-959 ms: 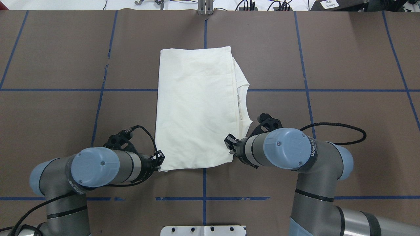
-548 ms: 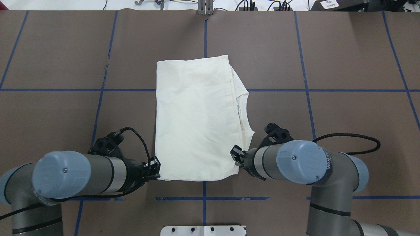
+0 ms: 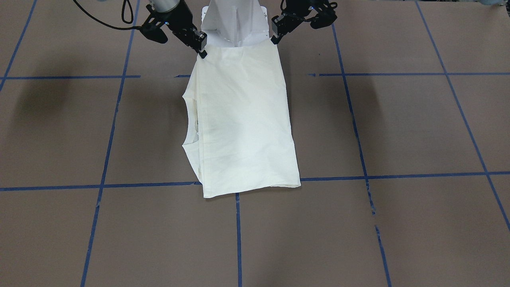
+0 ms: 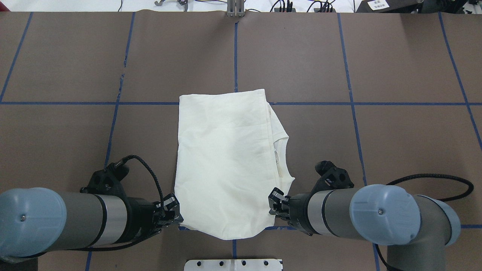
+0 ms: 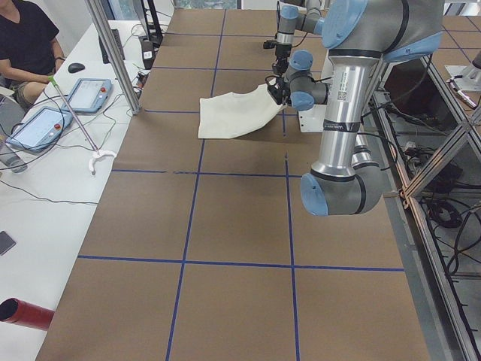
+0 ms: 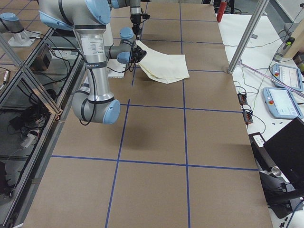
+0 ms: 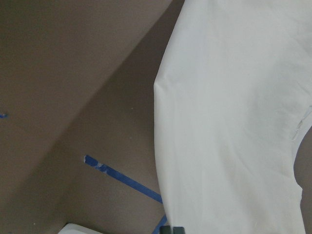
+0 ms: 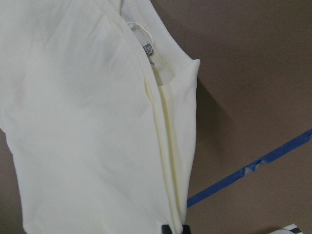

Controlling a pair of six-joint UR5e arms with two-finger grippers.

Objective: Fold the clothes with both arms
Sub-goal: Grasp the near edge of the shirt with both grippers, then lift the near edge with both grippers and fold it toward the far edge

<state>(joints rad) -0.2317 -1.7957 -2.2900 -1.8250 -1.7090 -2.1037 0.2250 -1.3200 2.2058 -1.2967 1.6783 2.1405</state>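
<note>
The T-shirt's near corner, now lifted off the table, will be released by my left gripper just inside the far corner point(image 3: 290, 184) beside the blue tape line.
The clothes are one cream T-shirt point(image 4: 226, 162), folded to a long panel with its plain side up and the neckline point(image 4: 278, 150) showing on the right edge. My left gripper point(image 4: 174, 214) is shut on its near left corner. The near right corner is pinched in my right gripper point(image 4: 274, 203). The near hem sags between them, lifted off the table, as the front-facing view shows with the T-shirt point(image 3: 243, 123), left gripper point(image 3: 275, 36) and right gripper point(image 3: 201, 48). Each wrist view is about half filled by the T-shirt point(image 7: 234, 122) point(image 8: 83, 131), with bare table beside it.
Brown table point(image 4: 395, 131) crossed by blue tape lines point(image 4: 350, 94). White base plate point(image 4: 233, 264) lies just behind the near hem. A seated person point(image 5: 26, 41), tablets point(image 5: 89, 94) and a grabber stick point(image 5: 75, 120) are at the side bench beyond the table's far edge.
Both grippers have drawn back toward the robot's base, dragging the T-shirt with them. Its far edge slid nearer across the table, and the near hem now hangs lifted and curved.
</note>
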